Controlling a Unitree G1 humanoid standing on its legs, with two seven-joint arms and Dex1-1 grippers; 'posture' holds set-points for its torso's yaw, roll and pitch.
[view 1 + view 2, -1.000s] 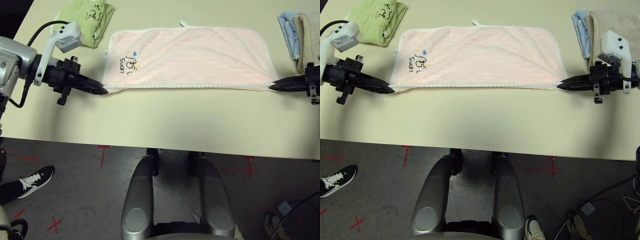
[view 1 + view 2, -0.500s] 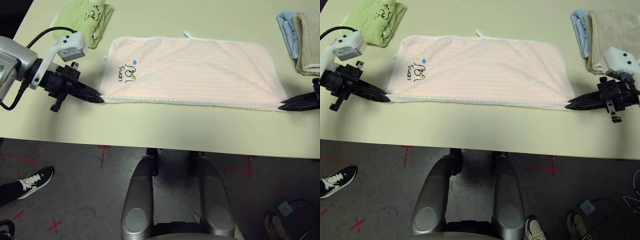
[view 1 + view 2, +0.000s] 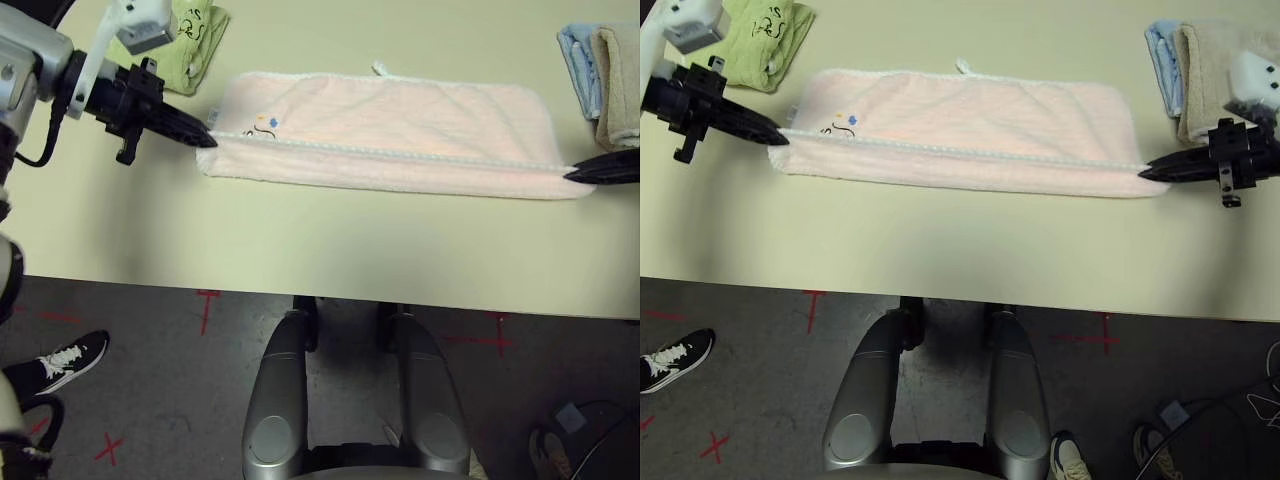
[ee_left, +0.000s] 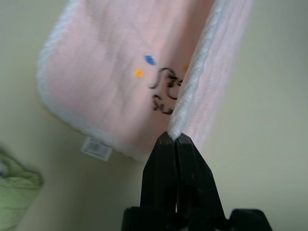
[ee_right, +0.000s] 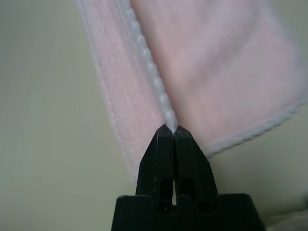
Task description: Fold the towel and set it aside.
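Next, my left gripper releases the near corner of the hem onto the pink towel's far corner point(image 3: 236, 75) point(image 4: 48, 94), beside the light green towel.
The pale pink towel point(image 3: 385, 130) with white edging lies stretched across the table, its near edge lifted and carried back over itself in a long fold. Blue and orange dots of its motif point(image 4: 144, 66) peek out beside the raised edge. My left gripper point(image 3: 208, 137) is shut on the towel's near left corner, pinching the white hem point(image 4: 174, 134). At the opposite end my right gripper point(image 3: 1145, 173) is shut on the near right corner, the hem point(image 5: 169, 126) caught between its fingertips.
A light green towel point(image 3: 765, 35) with black print lies at the back left, close behind my left arm. Folded light blue point(image 3: 1162, 62) and beige towels point(image 3: 1205, 65) sit at the back right. The table's front edge point(image 3: 330, 290) runs below the pink towel.
Both grippers have lifted the towel's near edge and carried it toward the far side, folding it over so the motif is now mostly covered.
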